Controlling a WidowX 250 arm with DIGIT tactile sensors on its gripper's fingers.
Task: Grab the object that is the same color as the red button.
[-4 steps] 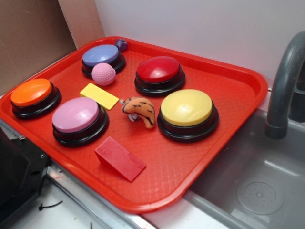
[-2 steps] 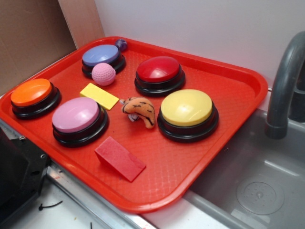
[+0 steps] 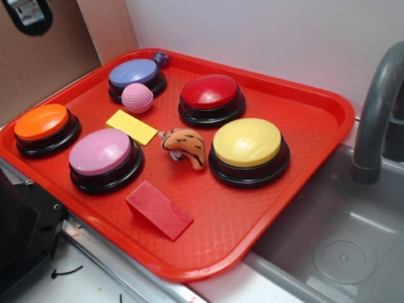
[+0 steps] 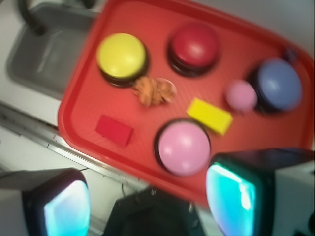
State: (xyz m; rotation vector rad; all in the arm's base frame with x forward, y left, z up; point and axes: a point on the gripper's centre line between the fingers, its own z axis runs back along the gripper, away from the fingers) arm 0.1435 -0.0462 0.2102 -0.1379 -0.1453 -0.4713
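I should next move my gripper to the red wedge block and close it on its thick end (image 3: 146,198) (image 4: 123,134) nearest the pink button.
The object, a flat red wedge block (image 3: 159,209), lies near the front edge of the red tray (image 3: 303,126), in front of the pink button. In the wrist view the block (image 4: 114,130) shows at lower left. The red button (image 3: 210,92) stands at the back middle of the tray, and the wrist view has the button (image 4: 195,45) near the top. My gripper (image 4: 147,201) hangs high above the tray's front edge, open, with nothing between its fingers (image 4: 235,196). A dark part of the robot (image 3: 25,16) shows in the exterior view's top left corner.
Also on the tray are the orange (image 3: 41,122), pink (image 3: 101,151), yellow (image 3: 247,142) and blue (image 3: 133,73) buttons, a pink ball (image 3: 137,98), a yellow block (image 3: 131,127) and a tiger toy (image 3: 185,146). A grey sink (image 3: 341,240) with a faucet (image 3: 375,113) lies to the right. A black box (image 3: 19,233) sits front left.
A dark part of the robot has come into the exterior view's top left corner. Nothing on the tray has moved.
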